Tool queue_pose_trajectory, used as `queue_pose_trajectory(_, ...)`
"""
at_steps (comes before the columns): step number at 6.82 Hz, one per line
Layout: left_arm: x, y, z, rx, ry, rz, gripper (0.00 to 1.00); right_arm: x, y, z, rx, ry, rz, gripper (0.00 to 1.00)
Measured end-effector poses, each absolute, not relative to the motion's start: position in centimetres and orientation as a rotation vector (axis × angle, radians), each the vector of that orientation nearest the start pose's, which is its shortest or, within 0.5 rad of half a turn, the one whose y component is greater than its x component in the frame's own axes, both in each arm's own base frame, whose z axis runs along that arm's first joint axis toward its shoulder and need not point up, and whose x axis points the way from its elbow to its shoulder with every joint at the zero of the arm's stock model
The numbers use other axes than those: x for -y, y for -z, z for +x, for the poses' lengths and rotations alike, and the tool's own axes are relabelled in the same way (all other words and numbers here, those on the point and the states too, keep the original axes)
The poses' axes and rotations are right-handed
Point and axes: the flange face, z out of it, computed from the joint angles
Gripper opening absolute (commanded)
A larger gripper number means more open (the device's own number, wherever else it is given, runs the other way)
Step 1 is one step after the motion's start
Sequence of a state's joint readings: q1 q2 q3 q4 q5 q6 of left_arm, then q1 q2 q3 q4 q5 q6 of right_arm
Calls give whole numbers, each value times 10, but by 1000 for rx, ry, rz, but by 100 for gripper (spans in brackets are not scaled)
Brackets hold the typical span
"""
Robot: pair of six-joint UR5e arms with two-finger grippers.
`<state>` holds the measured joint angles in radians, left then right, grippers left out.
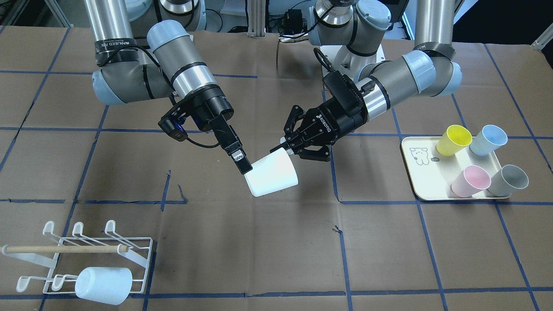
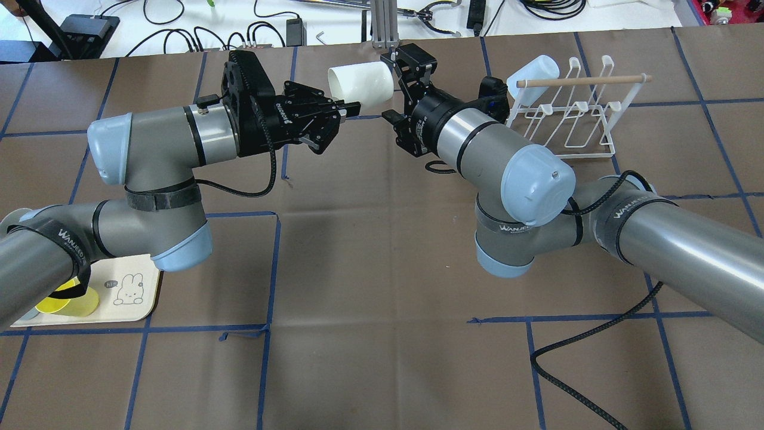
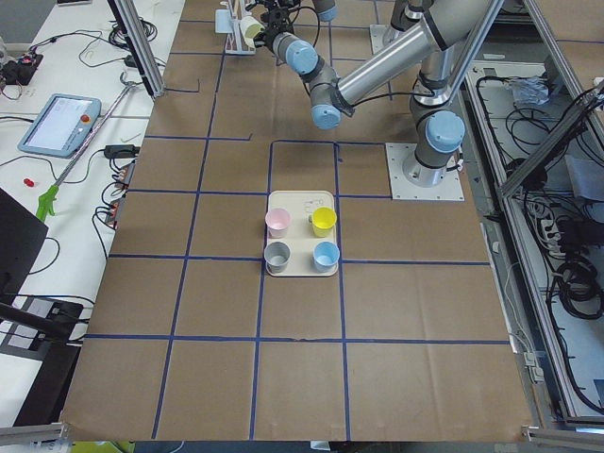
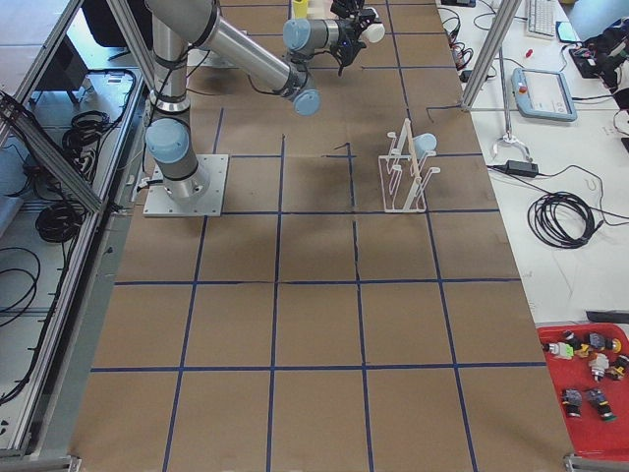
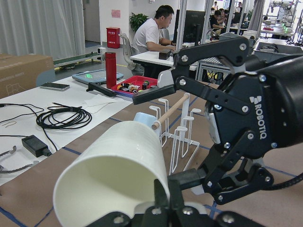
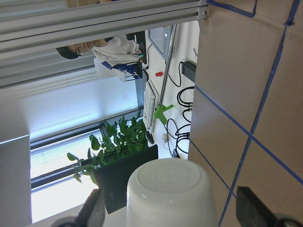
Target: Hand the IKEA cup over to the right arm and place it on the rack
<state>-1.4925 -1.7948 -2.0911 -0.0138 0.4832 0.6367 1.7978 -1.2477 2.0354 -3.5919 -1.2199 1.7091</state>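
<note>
Next, I close my right gripper on the cup's side (image 1: 259, 178) (image 6: 132, 206) near the base of the white IKEA cup, opposite the rim that my left gripper holds.
A white IKEA cup (image 1: 272, 172) hangs on its side above the middle of the table, between both arms. My left gripper (image 1: 287, 152), the ROBOTIQ claw, is shut on the cup's rim, and the cup's open mouth (image 5: 109, 184) faces its wrist camera. My right gripper (image 6: 173, 208) is open; its two narrow fingers (image 1: 243, 164) straddle the cup's base (image 6: 170, 189) with a gap on each side. The white wire rack (image 1: 142, 252) with its wooden dowel (image 1: 65, 249) stands near the table's long edge on the right arm's side. A pale blue cup (image 1: 103, 285) hangs on it.
A cream tray (image 1: 425, 179) with a rabbit drawing holds yellow, blue, pink and grey cups on the left arm's side. A black cable (image 2: 567, 370) trails over the table below the right arm. A person sits at a desk beyond the table.
</note>
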Motion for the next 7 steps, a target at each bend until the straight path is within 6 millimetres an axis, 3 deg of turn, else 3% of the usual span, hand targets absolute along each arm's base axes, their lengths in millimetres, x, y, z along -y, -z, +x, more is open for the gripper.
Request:
queue_pose_trajectory(5,500,-353,-183,1832,-1266,-1079,1,497,-349,299,-1577,466,1097,92)
queue_pose_trajectory(7,500,-354,-183,1832,-1266,-1078,2,498,-346,301,-1583,461,1098,79)
